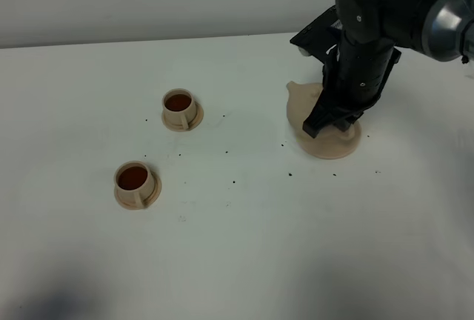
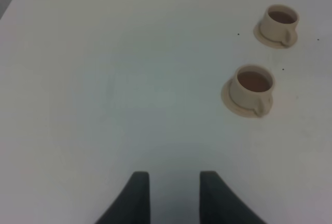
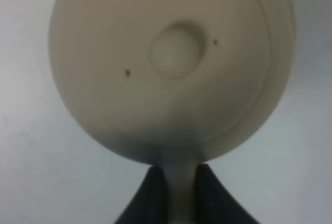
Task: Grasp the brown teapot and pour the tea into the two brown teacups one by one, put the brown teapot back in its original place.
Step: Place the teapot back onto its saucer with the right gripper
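Observation:
My right gripper has the brown teapot. It will let go of it on the flat tan disc (image 1: 325, 141), near the dark specks on the table.
The tan teapot (image 1: 302, 102) stands on or just above the flat tan disc (image 1: 335, 147) at the right of the table, mostly hidden by my right arm. Its spout points to the far left. My right gripper (image 1: 331, 123) is shut on the teapot's loop handle. The right wrist view shows the domed lid and knob (image 3: 174, 51) from above, with the handle between the fingers of my right gripper (image 3: 180, 195). Two tan teacups (image 1: 181, 109) (image 1: 136, 184) stand at centre left, both holding dark tea. My left gripper (image 2: 175, 198) is open and empty, apart from the cups (image 2: 280, 24) (image 2: 252, 89).
Small dark specks are scattered on the white table (image 1: 244, 231) between the cups and the disc. The table's far edge meets a grey wall (image 1: 148, 1). My left arm does not show in the high view.

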